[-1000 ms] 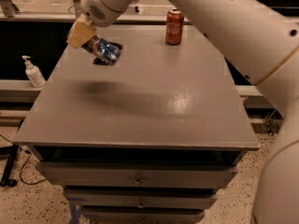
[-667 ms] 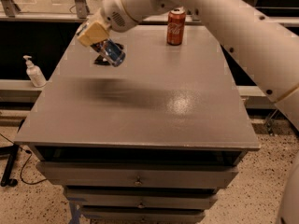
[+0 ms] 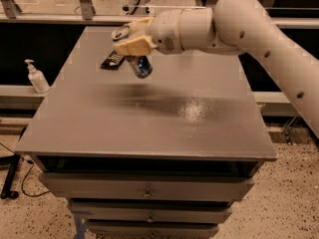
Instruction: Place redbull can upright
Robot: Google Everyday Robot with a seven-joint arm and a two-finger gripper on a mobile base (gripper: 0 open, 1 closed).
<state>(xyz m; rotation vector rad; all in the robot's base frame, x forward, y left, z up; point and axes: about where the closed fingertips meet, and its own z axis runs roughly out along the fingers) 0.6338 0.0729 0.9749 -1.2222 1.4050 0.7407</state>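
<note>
My gripper is going to release the redbull can, upright on the grey table point(image 3: 167, 90) between the dark packet and the shiny patch.
My gripper point(image 3: 130, 46) is over the far left part of the grey table point(image 3: 149, 118), at the end of the white arm that reaches in from the right. It is shut on the redbull can point(image 3: 141, 66). The can hangs tilted above the tabletop, with its silver top up and to the left and its blue lower end pointing down and to the right. The tan fingers point(image 3: 133, 45) cover the can's middle.
A dark flat packet point(image 3: 111, 60) lies on the table just left of and behind the can. A white pump bottle point(image 3: 36, 77) stands on a ledge off the table's left side. Drawers point(image 3: 144, 190) sit below the table's front edge.
The gripper has carried the can to the right and a little toward the table's middle. The arm has swung across the back and now hides the red cola can.
</note>
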